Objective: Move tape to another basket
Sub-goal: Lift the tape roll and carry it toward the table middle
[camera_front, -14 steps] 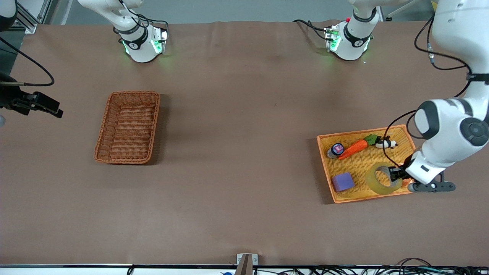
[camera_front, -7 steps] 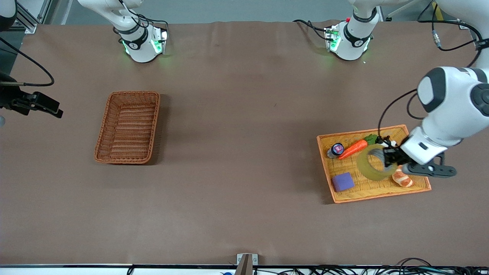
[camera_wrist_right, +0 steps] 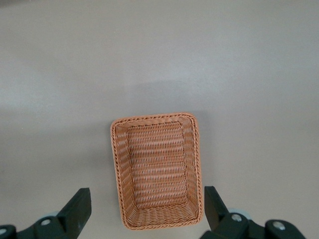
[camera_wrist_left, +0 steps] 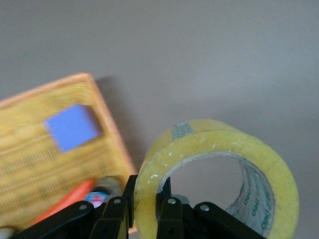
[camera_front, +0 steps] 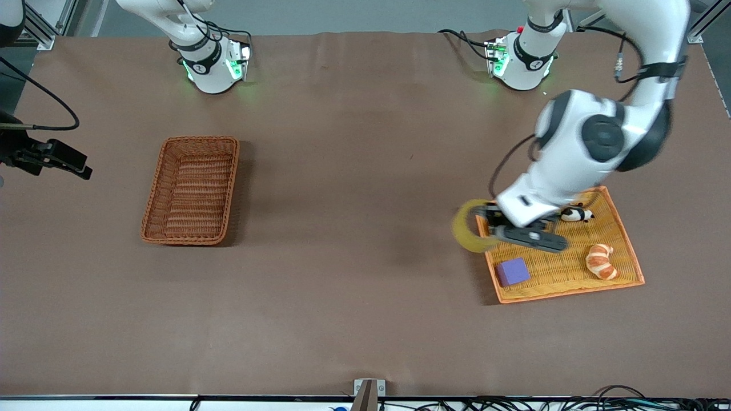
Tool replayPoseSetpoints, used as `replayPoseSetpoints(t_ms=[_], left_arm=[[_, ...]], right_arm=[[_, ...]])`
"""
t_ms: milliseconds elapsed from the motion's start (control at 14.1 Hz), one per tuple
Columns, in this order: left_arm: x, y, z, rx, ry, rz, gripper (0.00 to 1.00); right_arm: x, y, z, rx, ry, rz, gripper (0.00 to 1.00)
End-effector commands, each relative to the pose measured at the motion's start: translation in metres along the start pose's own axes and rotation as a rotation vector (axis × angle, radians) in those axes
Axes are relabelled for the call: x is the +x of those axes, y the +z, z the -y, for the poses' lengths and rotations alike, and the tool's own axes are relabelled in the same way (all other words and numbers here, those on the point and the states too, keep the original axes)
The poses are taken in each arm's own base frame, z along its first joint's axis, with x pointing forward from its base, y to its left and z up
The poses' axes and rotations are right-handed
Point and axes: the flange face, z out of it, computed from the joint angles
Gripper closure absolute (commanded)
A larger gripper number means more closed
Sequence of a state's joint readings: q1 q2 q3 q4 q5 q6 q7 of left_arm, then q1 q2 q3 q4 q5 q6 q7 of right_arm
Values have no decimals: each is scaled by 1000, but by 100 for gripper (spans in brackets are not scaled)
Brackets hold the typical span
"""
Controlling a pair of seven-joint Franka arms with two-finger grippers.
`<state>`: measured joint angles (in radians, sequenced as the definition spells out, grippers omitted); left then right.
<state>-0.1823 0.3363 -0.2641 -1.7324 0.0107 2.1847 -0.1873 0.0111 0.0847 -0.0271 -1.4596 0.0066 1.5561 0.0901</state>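
My left gripper will release the tape on the bare brown table (camera_front: 325, 211) between the wicker basket and the orange tray.
The tape (camera_front: 464, 231), a yellowish translucent roll, hangs in my left gripper (camera_front: 485, 224) over the edge of the flat orange tray (camera_front: 571, 291) that faces the right arm's end. In the left wrist view the two fingers pinch the roll's wall, one inside and one outside, so the gripper (camera_wrist_left: 147, 199) is shut on the tape (camera_wrist_left: 209, 134). The deep reddish-brown wicker basket (camera_front: 149, 217) stands empty toward the right arm's end. My right gripper (camera_front: 60, 161) waits open, high up, with the basket (camera_wrist_right: 115, 169) below its spread fingers (camera_wrist_right: 79, 206).
The tray holds a purple block (camera_front: 512, 272), a croissant (camera_front: 601, 261) and a panda toy (camera_front: 577, 214). The left wrist view shows the tray's rim (camera_wrist_left: 107, 129), the purple block (camera_wrist_left: 72, 127), a carrot (camera_wrist_left: 70, 199) and a small jar (camera_wrist_left: 99, 196). Bare brown table lies between tray and basket.
My left gripper has lifted the tape out of the tray and carried it toward the right arm's end, to over the tray's edge. The croissant now shows. The right arm has barely moved.
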Motion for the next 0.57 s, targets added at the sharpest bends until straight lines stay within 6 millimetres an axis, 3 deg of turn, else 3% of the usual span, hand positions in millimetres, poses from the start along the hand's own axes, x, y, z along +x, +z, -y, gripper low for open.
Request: replayPoseSetpoints(t_ms=[0,354,495], left_arm=[[24,44,-78,-40,-48,18,100],[7,125,-203,-41,-61,77,97],[-6,149,-240,-22,-71,83,93]], right_arm=[[-3,0,-3,-3,-5,1,0],[-2,0,-3,-2,-23,-1,0],[-3,0,-3,-3,-29,4,0]])
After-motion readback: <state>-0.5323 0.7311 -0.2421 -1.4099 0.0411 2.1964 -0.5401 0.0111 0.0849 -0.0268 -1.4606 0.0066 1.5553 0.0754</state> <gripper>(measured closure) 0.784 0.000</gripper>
